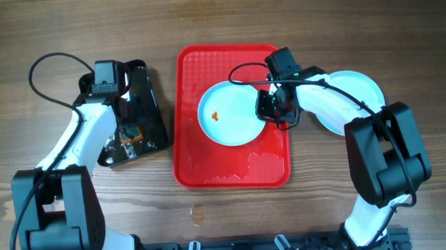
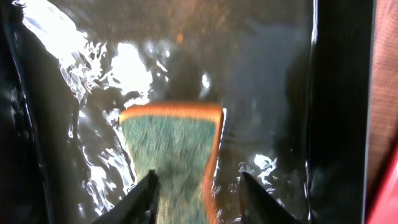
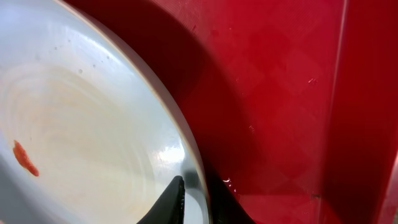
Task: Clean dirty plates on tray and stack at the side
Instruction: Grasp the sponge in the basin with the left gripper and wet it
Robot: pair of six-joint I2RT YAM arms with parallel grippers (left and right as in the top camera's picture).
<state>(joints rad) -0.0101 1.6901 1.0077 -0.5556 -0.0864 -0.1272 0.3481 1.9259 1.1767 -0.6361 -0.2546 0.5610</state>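
Observation:
Next, I pick up the sponge (image 1: pixel 132 135) with my left gripper and wipe the orange-red speck off the plate in my right gripper before I stack it.
A pale blue-white plate (image 1: pixel 230 113) with an orange-red speck (image 1: pixel 216 115) lies on the red tray (image 1: pixel 233 170). My right gripper (image 1: pixel 272 111) is around its right rim. In the right wrist view one finger lies on the plate (image 3: pixel 93 124) and the other under its rim, with my gripper (image 3: pixel 199 199) over the tray (image 3: pixel 280 93). Other plates (image 1: pixel 355 87) lie on the table to the right, partly hidden by my right arm. My left gripper (image 2: pixel 196 193) is open over a green and orange sponge (image 2: pixel 174 149).
The sponge (image 1: pixel 134 132) lies in a wet black tray (image 1: pixel 149 106) left of the red tray; its glossy floor (image 2: pixel 267 74) fills the left wrist view. Water film (image 1: pixel 263 165) sits on the red tray's near right part.

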